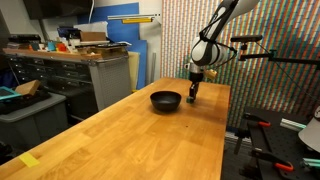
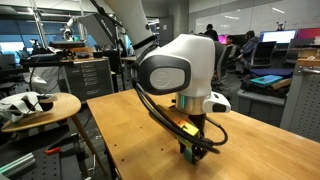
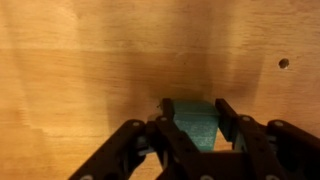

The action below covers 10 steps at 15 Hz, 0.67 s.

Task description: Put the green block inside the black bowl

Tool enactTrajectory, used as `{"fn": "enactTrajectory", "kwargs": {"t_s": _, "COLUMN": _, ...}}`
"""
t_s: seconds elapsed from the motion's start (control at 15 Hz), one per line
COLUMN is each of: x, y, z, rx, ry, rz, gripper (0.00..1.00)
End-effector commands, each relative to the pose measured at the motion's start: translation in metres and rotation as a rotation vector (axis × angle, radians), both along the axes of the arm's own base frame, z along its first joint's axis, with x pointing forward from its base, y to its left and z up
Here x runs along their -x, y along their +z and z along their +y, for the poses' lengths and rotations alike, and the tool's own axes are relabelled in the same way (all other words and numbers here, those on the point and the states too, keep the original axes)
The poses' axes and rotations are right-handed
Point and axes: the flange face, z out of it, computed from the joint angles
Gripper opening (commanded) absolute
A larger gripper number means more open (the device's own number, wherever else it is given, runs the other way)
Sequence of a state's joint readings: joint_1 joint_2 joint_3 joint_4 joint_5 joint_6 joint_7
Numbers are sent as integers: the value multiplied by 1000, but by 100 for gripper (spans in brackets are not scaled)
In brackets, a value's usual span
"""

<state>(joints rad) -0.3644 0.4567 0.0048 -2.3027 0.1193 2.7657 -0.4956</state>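
I should release the green block on the bottom of the black bowl (image 1: 165, 100), near its middle. The green block now lies on the wooden table.
The green block (image 3: 195, 122) lies on the wooden table between my gripper's (image 3: 193, 105) two black fingers, which press against its two sides. In an exterior view my gripper (image 1: 193, 97) is down at the table surface, just to the right of the glossy black bowl (image 1: 166, 100), a short gap apart. The bowl looks empty. In an exterior view my gripper (image 2: 192, 152) shows from behind at the table, and the arm hides the bowl.
The long wooden table (image 1: 120, 140) reaches toward the camera. A small hole (image 3: 284, 63) marks the wood near the block. A grey cabinet with clutter (image 1: 70, 70) stands beside the table. A round stool carrying a white object (image 2: 40, 105) stands off the table's edge.
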Motion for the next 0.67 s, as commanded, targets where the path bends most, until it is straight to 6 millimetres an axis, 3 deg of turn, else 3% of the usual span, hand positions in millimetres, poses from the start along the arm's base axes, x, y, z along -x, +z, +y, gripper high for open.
{"fn": "enactTrajectory", "kwargs": {"t_s": 0.0, "x": -7, "y": 6, "z": -4, "rx": 5, "ry": 35, "rz": 0, "gripper": 21}}
{"fn": "enactTrajectory", "kwargs": {"t_s": 0.33, "x": -8, "y": 27, "z": -8, "rx": 38, "ry": 57, "rz": -13, "gripper": 21}}
{"fn": "enactTrajectory", "kwargs": {"t_s": 0.6, "x": -11, "y": 56, "z": -12, "rx": 68, "ry": 69, "rz": -17, "gripper": 21}}
